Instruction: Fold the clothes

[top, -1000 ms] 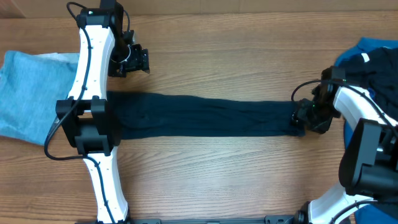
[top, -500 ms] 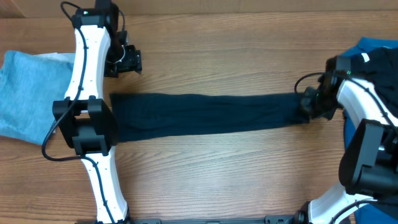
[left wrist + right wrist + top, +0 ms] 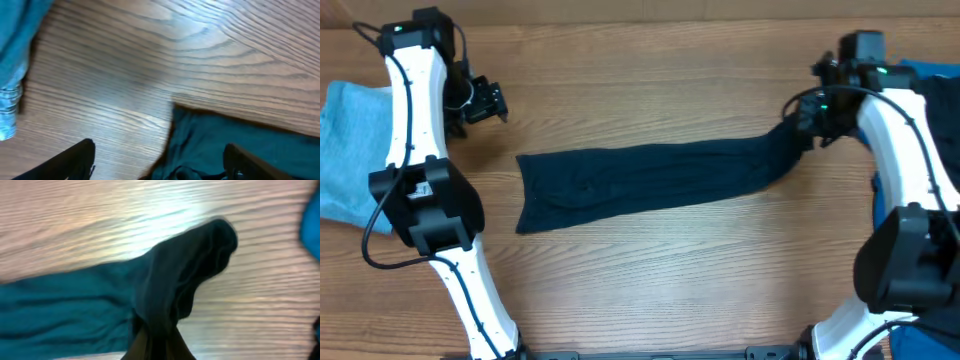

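The dark navy garment's lifted end, now drawn toward the far edge, will go down on the middle of its own long strip (image 3: 626, 184), set there by my right gripper.
A very dark navy garment (image 3: 640, 185), one of the clothes, lies as a long folded strip across the middle of the table. My right gripper (image 3: 807, 113) is shut on its right end, which is lifted and drawn toward the far edge. In the right wrist view the dark cloth (image 3: 185, 270) bunches up from between the closed fingers (image 3: 172, 347). My left gripper (image 3: 485, 101) stands open and empty, up and to the left of the strip's left end. In the left wrist view the garment's corner (image 3: 225, 145) lies between the spread fingertips (image 3: 75, 160).
A light blue garment (image 3: 355, 150) lies at the table's left edge, and shows in the left wrist view (image 3: 15, 45). A pile of royal blue and dark clothes (image 3: 930, 90) sits at the right edge. Bare wood (image 3: 650, 290) runs along the near side.
My right gripper shut on the strip's right end, then lifted it toward the far side. My left arm swung left, away from the strip, uncovering its left end.
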Controlling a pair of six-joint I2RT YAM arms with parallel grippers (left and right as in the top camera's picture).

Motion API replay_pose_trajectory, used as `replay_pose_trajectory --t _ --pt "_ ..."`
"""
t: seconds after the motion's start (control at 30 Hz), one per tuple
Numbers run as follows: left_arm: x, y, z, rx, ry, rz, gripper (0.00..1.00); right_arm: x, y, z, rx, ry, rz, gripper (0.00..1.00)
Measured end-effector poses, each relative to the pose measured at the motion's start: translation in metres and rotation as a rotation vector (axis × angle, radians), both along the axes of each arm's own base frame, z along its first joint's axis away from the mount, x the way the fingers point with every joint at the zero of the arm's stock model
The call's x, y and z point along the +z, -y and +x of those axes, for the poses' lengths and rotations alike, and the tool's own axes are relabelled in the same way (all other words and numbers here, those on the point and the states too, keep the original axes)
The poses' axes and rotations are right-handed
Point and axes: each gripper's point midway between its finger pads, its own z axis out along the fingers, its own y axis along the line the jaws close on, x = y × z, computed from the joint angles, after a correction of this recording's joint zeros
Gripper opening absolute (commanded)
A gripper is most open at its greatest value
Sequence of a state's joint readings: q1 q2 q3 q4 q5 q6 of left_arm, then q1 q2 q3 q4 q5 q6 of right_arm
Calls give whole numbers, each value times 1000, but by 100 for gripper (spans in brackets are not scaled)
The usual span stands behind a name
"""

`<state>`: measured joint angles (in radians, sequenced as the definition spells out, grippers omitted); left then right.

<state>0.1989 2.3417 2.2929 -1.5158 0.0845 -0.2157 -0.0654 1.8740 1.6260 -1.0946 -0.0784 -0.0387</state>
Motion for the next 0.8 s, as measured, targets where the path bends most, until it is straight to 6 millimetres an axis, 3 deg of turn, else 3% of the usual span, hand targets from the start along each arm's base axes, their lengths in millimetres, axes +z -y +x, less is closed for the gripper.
replay_pose_trajectory --t 0.07,0.27,0.4,0.53,0.8 --pt "0 -6 -1 19 -1 1 88 4 -34 -3 95 -7 -3 4" --pt "0 -7 -1 33 -1 3 88 1 -155 -42 427 -62 -6 4" --pt "0 -7 -1 33 -1 3 88 2 -214 -63 579 -38 0 4" --pt "0 -7 -3 33 -9 1 88 4 -242 -60 634 35 14 4" --pt "0 -6 -5 33 -17 0 89 5 -244 -56 633 57 19 4"
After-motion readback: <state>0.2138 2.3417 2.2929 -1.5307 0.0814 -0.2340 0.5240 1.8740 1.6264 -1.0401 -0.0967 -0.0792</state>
